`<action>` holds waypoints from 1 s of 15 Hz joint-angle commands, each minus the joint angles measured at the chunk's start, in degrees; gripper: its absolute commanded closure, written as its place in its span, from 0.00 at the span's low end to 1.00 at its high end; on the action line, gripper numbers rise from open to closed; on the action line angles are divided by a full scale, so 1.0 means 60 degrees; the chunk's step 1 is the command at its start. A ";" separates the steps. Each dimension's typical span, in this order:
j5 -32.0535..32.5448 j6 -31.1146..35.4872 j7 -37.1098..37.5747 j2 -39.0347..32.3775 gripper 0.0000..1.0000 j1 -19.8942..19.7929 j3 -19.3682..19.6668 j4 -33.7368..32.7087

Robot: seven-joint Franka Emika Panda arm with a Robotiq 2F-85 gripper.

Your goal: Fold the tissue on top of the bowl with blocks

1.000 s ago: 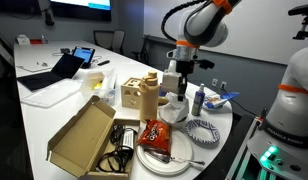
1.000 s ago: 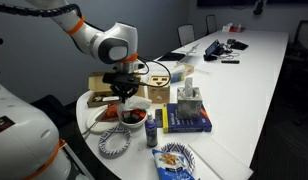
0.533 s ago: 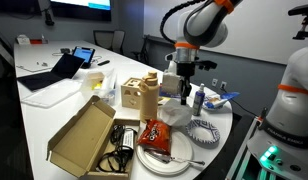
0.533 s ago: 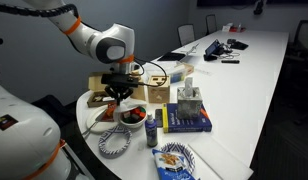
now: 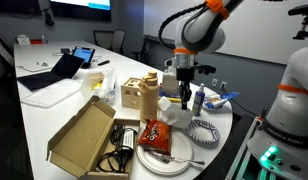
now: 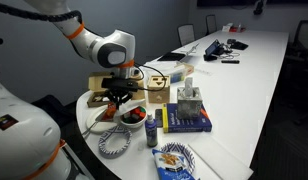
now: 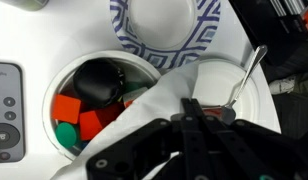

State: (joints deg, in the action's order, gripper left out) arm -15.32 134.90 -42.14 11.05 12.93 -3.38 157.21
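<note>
I will open my gripper, take the overhanging part (image 7: pixel 182 82) of the tissue and fold it back over the bowl, as the tissue lies at a slant with its end hanging past the bowl's rim.
The small white bowl (image 7: pixel 56 98) sits at the left of the wrist view, with red, orange, green and black blocks (image 7: pixel 82 112) inside. A white tissue (image 7: pixel 169 92) drapes slantwise over the bowl's right side and runs up to my gripper (image 7: pixel 191 104). The black fingers are pressed together and pinch the tissue's edge. In both exterior views the gripper (image 5: pixel 184 96) (image 6: pixel 119 97) hangs just above the bowl (image 5: pixel 172 115) (image 6: pixel 132 117), near the table's rounded end. The tissue (image 6: pixel 135 104) shows as a white patch beside the fingers.
A blue-and-white striped dish (image 7: pixel 164 30) (image 5: pixel 204 130) lies beside the bowl. A large white plate (image 7: pixel 256 105) holds a spoon (image 7: pixel 250 68), and a red snack bag (image 5: pixel 156 136) rests on it. Nearby are a remote (image 7: pixel 4 110), an open cardboard box (image 5: pixel 84 135), a wooden crate (image 5: pixel 139 92) and a blue book (image 6: pixel 189 121).
The gripper has shifted a little sideways over the bowl, drawing the tissue with it. Its jaws stay shut.
</note>
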 commanded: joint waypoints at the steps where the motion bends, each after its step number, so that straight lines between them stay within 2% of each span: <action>1: -0.0401 0.0289 -0.0274 -0.0394 1.00 0.0140 -0.0077 -0.0007; 5: -0.0314 0.0323 0.0019 -0.0704 1.00 0.0041 -0.0255 -0.0003; 6: -0.0329 0.0318 0.0035 -0.0758 0.74 0.0026 -0.0279 -0.0003; 7: -0.0321 0.0316 0.0061 -0.0806 0.73 0.0007 -0.0298 -0.0003; 11: -0.0250 0.0432 0.0230 -0.0724 0.44 -0.0108 -0.0297 -0.0004; 15: -0.0117 0.0744 0.0514 -0.0012 0.12 -0.0283 -0.0209 0.0285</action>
State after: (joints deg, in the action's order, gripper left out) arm -16.34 138.35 -40.74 6.68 12.19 -4.63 156.96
